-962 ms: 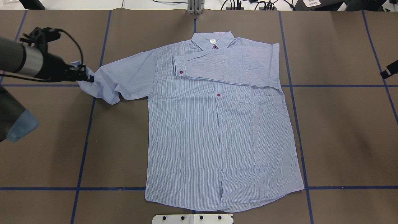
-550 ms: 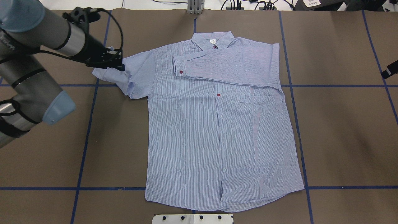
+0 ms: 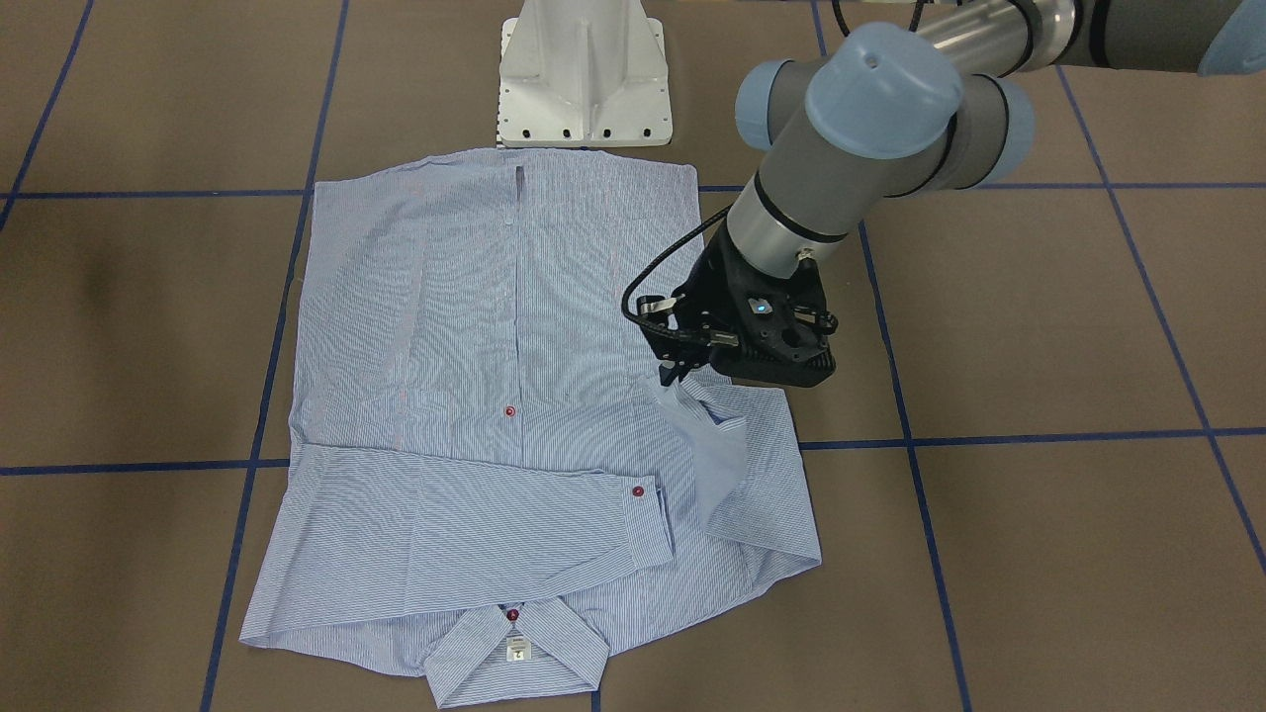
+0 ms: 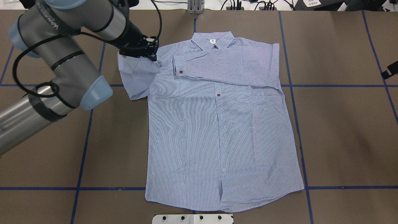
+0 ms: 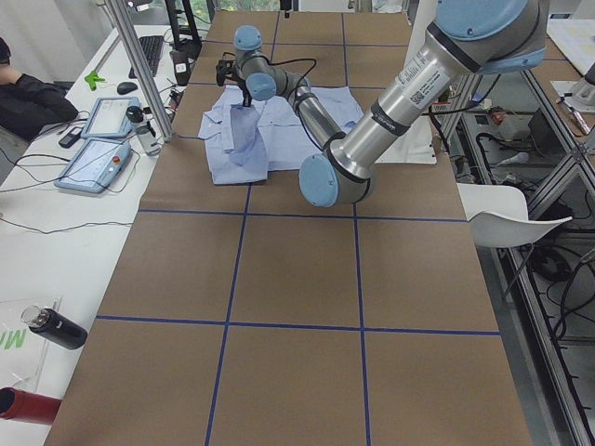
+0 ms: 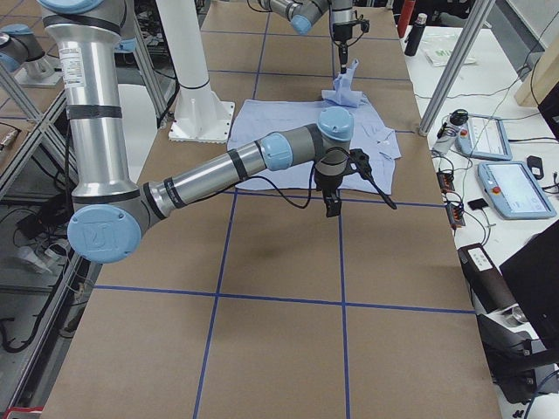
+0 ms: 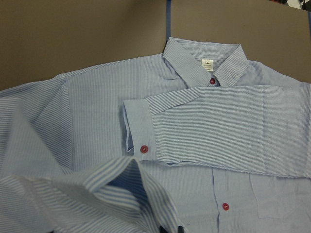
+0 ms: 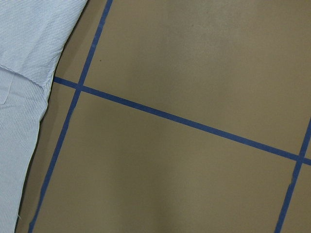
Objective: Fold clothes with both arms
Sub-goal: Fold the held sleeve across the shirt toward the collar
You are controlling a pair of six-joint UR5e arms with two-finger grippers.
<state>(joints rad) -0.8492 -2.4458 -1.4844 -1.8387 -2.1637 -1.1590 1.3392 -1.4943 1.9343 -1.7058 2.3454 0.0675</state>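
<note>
My left gripper is to release the lifted cuff on the folded sleeve [image 7: 245, 152], just beyond the shirt's line of buttons. The cuff is now held over the shirt's front, still short of the buttons.
The light blue striped shirt [image 4: 217, 130] lies front up on the brown table, collar at the far side. It also shows in the front view [image 3: 475, 326]. One sleeve [image 4: 227, 67] lies folded across the chest. My left gripper [image 4: 152, 57] is shut on the cuff of the other sleeve [image 4: 136, 74] and holds it lifted over the shoulder area. In the front view this gripper [image 3: 673, 376] has the cuff [image 3: 717, 445] drooping below it. The left wrist view shows the cuff [image 7: 121, 189] close up. My right gripper [image 6: 333, 205] hangs above bare table beside the shirt; whether it is open I cannot tell.
The white pedestal base [image 3: 584, 79] stands at the hem side of the shirt. Blue tape lines [image 4: 87, 130] grid the brown table. Control tablets [image 5: 93, 163] and a dark bottle [image 5: 56, 330] lie on the white side desk. An operator's arm [image 5: 33, 98] rests there.
My left gripper has moved right and farther across the table with the sleeve cuff, from off the shirt's left side to over its shoulder. The sleeve has doubled back. The rest of the shirt is unchanged.
</note>
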